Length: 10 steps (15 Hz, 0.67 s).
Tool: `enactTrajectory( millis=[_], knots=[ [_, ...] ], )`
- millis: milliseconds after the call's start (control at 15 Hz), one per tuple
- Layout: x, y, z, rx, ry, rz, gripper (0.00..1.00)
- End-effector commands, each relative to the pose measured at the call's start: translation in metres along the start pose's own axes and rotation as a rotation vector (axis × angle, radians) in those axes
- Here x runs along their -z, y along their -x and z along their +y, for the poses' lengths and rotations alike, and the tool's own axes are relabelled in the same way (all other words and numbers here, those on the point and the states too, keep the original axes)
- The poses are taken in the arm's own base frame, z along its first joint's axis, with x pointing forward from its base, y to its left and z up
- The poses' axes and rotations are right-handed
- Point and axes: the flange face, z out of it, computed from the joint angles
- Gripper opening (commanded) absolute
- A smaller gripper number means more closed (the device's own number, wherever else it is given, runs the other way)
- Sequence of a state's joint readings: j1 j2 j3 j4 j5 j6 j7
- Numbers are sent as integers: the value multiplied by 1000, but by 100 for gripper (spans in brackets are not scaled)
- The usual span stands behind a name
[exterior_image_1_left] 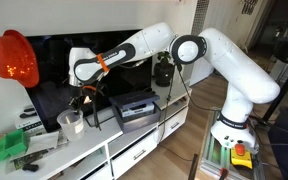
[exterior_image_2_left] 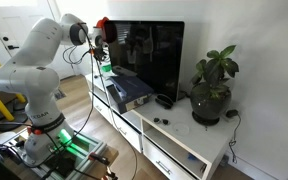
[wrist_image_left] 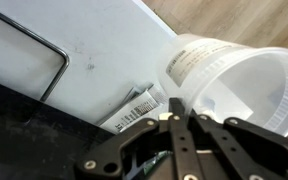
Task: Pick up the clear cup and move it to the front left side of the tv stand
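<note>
Next, my gripper sets the clear cup free on the white tv stand (exterior_image_1_left: pixel 79 139) (wrist_image_left: pixel 152 52) between the green item and the grey device.
The clear cup (exterior_image_1_left: pixel 71 121) is held by my gripper just above the white tv stand (exterior_image_1_left: pixel 104 150), in front of the black television's left part. In the wrist view the cup (wrist_image_left: pixel 234 80) fills the right side, whitish and see-through, with its open mouth to the right. My gripper (exterior_image_1_left: pixel 81 99) hangs just above and beside the cup. Its two black fingers (wrist_image_left: pixel 181 122) lie close together, shut, with the tips at the cup's near edge. They touch the cup. In an exterior view the gripper (exterior_image_2_left: pixel 100 52) is at the television's far end and the cup is hidden.
An orange hat (exterior_image_1_left: pixel 14 58) hangs left of the television (exterior_image_2_left: pixel 144 55). A grey box-shaped device (exterior_image_1_left: pixel 139 108) sits on the stand right of the cup. A potted plant (exterior_image_2_left: pixel 212 92) stands at the other end. A green item (exterior_image_1_left: pixel 9 148) and barcoded papers (wrist_image_left: pixel 134 108) lie near the cup.
</note>
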<state>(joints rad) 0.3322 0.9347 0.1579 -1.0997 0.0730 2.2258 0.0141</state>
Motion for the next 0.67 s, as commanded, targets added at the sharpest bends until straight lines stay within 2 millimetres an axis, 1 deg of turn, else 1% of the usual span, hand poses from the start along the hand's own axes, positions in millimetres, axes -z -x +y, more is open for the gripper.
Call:
enactTrajectory(
  millis=[0, 267, 400, 600],
  knots=[
    [-16, 0, 6, -21, 47, -4, 1],
    [-54, 2, 24, -105, 31, 8, 1],
    [-74, 4, 29, -124, 25, 26, 1],
    [-98, 5, 34, -148, 36, 60, 1]
  ],
)
